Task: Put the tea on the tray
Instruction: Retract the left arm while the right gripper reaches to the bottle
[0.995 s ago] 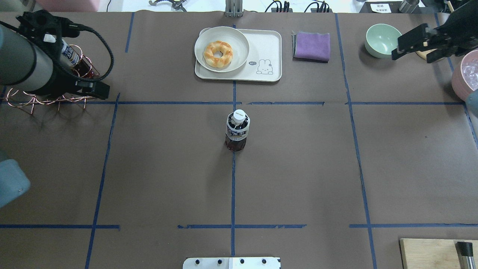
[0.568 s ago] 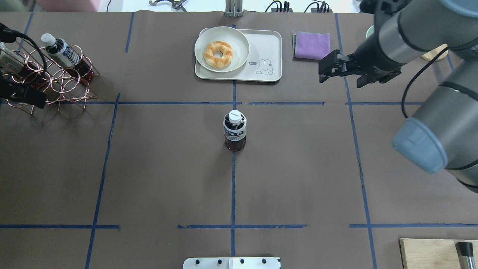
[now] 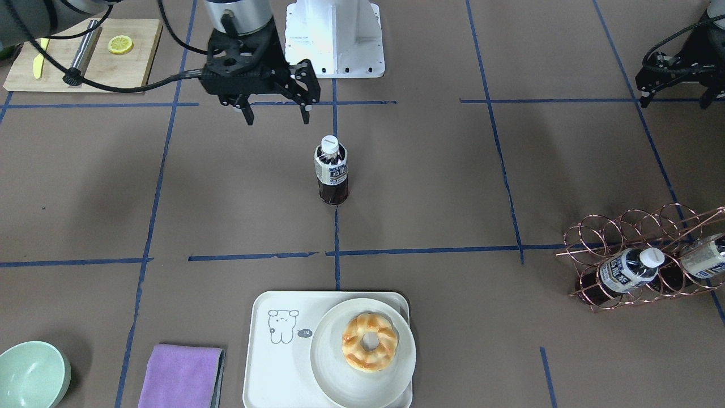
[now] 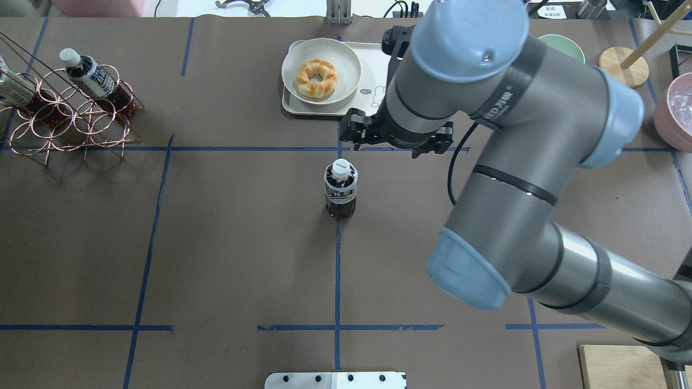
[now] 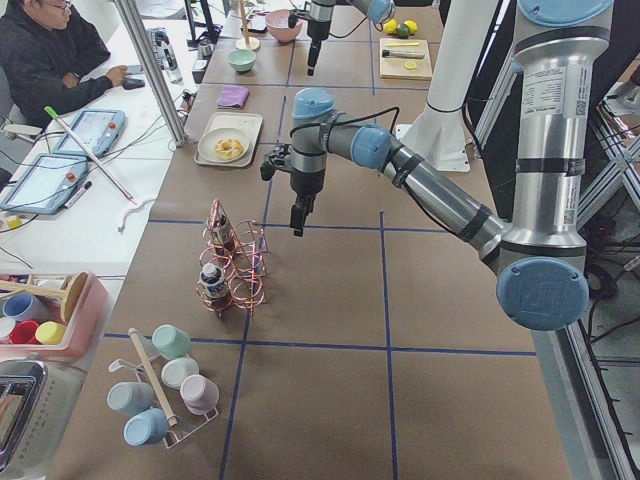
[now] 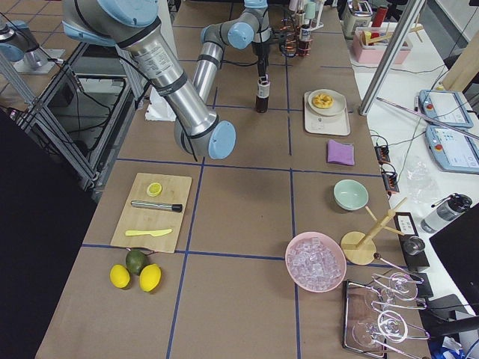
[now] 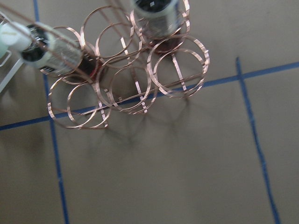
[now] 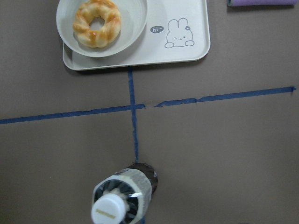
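I need to close my right gripper on the neck (image 3: 330, 154) (image 8: 119, 198), just below the white cap, of the tea that stands upright on the blue tape line.
The tea (image 3: 331, 170) stands upright at the table's centre, on a blue tape line; it also shows in the overhead view (image 4: 340, 189) and low in the right wrist view (image 8: 124, 198). The cream tray (image 3: 277, 362) with its line-drawn animal lies beyond the tea from the robot, and shows in the overhead view (image 4: 373, 70) and the right wrist view (image 8: 154, 51). My right gripper (image 3: 276, 119) is open and empty, raised above the table close to the tea and apart from it. My left gripper (image 3: 673, 102) is open and empty, near the wire rack.
A round plate (image 3: 362, 351) with a doughnut (image 3: 369, 341) fills half the tray. A copper wire rack (image 3: 645, 266) holds more bottles. A purple cloth (image 3: 181, 374) and a green bowl (image 3: 31, 374) lie near the tray. A wooden board (image 3: 85, 54) lies by the robot's base.
My right arm has swung from the far right in over the table's centre, close to the tea. My left arm has drawn back from the rack, out of the overhead view.
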{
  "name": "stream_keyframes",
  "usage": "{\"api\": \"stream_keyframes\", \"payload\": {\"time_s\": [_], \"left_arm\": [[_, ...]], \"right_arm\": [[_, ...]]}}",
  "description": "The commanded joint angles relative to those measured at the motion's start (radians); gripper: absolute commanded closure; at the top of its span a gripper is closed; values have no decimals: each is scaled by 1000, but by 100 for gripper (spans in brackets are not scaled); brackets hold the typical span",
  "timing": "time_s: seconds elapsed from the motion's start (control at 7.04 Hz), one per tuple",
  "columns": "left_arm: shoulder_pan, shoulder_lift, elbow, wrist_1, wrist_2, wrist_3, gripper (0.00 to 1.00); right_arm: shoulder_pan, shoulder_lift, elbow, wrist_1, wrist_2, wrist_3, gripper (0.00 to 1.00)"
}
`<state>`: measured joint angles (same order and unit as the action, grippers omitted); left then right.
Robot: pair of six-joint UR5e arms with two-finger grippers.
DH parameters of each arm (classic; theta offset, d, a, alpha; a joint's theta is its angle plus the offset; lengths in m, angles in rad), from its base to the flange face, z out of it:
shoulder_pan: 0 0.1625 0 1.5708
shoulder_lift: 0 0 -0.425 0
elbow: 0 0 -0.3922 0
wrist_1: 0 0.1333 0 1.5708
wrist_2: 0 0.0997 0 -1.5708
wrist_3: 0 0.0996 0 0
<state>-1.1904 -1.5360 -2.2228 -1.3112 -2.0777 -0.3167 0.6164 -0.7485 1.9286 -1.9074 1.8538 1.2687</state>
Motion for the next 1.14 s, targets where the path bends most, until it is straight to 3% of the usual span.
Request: {"api": "stream_keyframes", "payload": {"time_s": [0.0, 0.28, 0.57, 0.99], "left_arm": [[-27, 5, 12, 0, -1, 5, 0], [-32, 5, 14, 0, -1, 5, 0], [-34, 5, 14, 0, -1, 5, 0], [-34, 5, 14, 0, -1, 7, 0]], "right_arm": [[-84, 80, -123, 7, -108, 38, 2], [-87, 119, -206, 7, -108, 27, 5], [-90, 121, -212, 7, -108, 20, 21], [-89, 118, -220, 7, -110, 6, 29]]}}
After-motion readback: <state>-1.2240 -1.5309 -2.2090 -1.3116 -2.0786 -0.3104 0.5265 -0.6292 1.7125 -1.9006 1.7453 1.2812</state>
